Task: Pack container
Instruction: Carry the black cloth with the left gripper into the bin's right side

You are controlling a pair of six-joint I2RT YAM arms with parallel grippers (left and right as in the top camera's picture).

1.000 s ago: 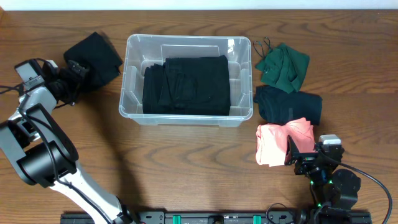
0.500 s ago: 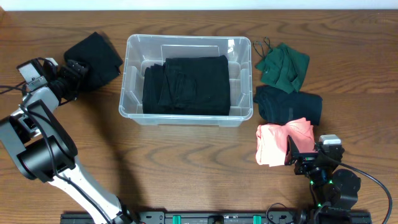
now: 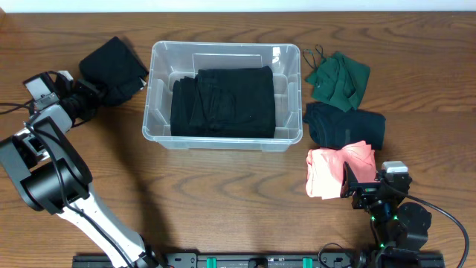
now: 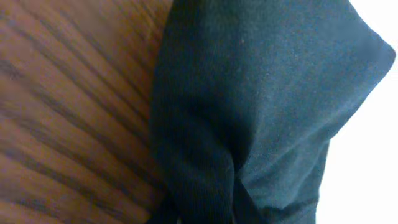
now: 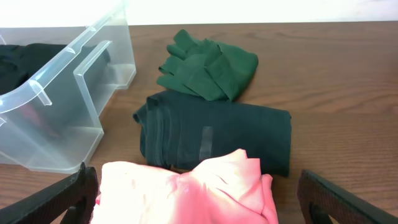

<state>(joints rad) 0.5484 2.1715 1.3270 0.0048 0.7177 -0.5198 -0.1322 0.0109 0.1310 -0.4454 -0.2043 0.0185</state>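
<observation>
I need to release the black garment in my left gripper, now lying beside the clear container, on top of the folded black garment in the clear container [image 3: 253,94].
The clear container [image 3: 151,89] stands mid-table with a folded black garment [image 3: 223,100] lying in it. To its left lies a second black garment [image 3: 111,65]. My left gripper [image 3: 92,94] is shut on this garment's near edge. The left wrist view is filled by the dark cloth [image 4: 261,99], bunched into a pinched fold at the bottom where the left gripper [image 4: 205,214] holds it. My right gripper [image 5: 199,205] is open, its fingers [image 5: 336,199] on either side of a pink folded garment [image 5: 186,193], which also shows from overhead [image 3: 331,170].
To the right of the container lie a dark green garment [image 3: 338,77] and a dark teal folded garment [image 3: 343,124]; both show in the right wrist view [image 5: 208,62], [image 5: 217,134]. The container's corner [image 5: 56,106] sits left of them. Wooden table [image 3: 223,193].
My left gripper has gone from open to shut on the edge of the black garment left of the container, and the garment has shifted slightly. The right arm has not moved.
</observation>
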